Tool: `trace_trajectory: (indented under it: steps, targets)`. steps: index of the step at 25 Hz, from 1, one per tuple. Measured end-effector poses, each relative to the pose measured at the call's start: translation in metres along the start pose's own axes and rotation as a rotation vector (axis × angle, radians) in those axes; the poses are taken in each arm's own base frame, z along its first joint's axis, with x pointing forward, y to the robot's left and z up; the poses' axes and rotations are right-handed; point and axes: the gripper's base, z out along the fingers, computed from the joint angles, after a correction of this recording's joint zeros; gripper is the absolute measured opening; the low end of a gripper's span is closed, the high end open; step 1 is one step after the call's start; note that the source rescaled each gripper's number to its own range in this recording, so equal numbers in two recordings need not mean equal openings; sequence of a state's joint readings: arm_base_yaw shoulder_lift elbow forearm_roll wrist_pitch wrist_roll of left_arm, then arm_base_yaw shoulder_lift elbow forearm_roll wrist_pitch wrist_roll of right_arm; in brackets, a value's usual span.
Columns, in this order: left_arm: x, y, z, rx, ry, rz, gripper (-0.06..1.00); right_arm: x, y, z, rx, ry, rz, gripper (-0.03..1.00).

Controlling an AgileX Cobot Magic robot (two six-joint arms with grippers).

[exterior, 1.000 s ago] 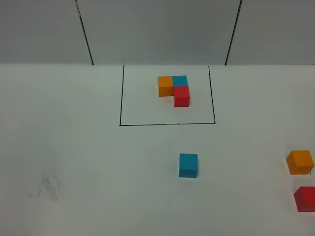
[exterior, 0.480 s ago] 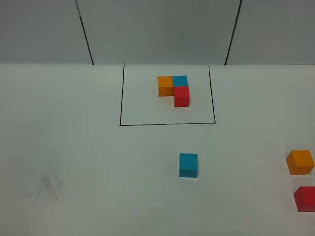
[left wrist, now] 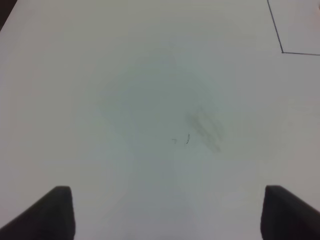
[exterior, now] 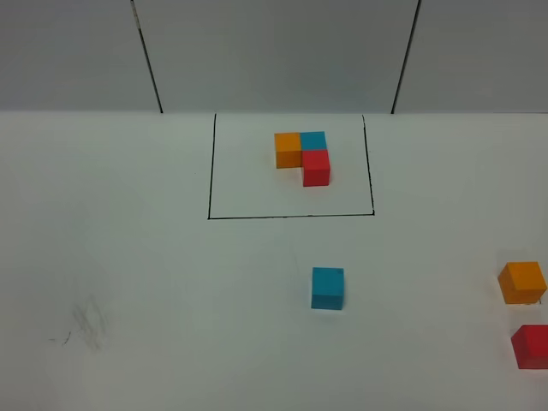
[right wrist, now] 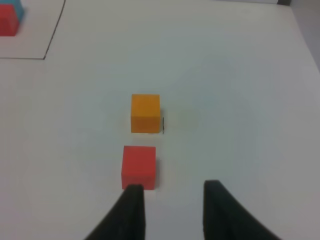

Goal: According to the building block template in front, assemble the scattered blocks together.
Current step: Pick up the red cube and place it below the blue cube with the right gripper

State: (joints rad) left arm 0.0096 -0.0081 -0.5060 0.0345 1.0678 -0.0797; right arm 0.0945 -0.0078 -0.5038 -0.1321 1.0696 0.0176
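The robot's right gripper should next close on opposite sides of the loose red block (exterior: 533, 346) (right wrist: 139, 166), the one just in front of the loose orange block.
The building block template (exterior: 302, 156) is an L of orange, teal and red cubes inside a black-line rectangle (exterior: 291, 217) at the back middle. A loose teal block (exterior: 327, 287) sits in front of the rectangle. A loose orange block (exterior: 522, 282) and a loose red block (exterior: 533, 346) lie at the far right. In the right wrist view, my right gripper (right wrist: 172, 192) is open and empty, with one fingertip (right wrist: 134, 196) just short of the red block (right wrist: 139, 166); the orange block (right wrist: 145, 113) lies beyond. My left gripper (left wrist: 167, 210) is open and empty over bare table. Neither arm shows in the exterior view.
A grey smudge (exterior: 81, 325) marks the white table at the front left; it also shows in the left wrist view (left wrist: 202, 127). A corner of the black rectangle (left wrist: 282, 50) shows there too. The table's right edge (right wrist: 300, 30) lies well to the right of the orange and red blocks in the right wrist view.
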Motion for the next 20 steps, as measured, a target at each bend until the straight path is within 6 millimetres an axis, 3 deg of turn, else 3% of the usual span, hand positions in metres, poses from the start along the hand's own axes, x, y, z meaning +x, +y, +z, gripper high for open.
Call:
trace_trajectory:
  steps: [7, 10, 13, 18, 20]
  targets:
    - [-0.0001, 0.0, 0.0, 0.0, -0.001, -0.003, 0.66, 0.0, -0.0001, 0.0, 0.001, 0.0, 0.002, 0.0]
    - [-0.0001, 0.0, 0.0, 0.0, -0.001, -0.004, 0.66, 0.0, -0.0004, 0.0, 0.004, 0.0, 0.004, 0.07]
    - [-0.0001, 0.0, 0.0, 0.0, -0.001, -0.004, 0.66, 0.0, -0.0005, 0.0, 0.005, 0.0, 0.005, 0.25]
    - [-0.0001, 0.0, 0.0, 0.0, -0.001, -0.004, 0.66, -0.0019, -0.001, 0.0034, 0.013, 0.024, 0.012, 0.75]
    - [-0.0001, 0.0, 0.0, 0.0, -0.001, -0.004, 0.66, -0.0039, -0.0008, 0.0071, 0.014, 0.051, 0.012, 0.89]
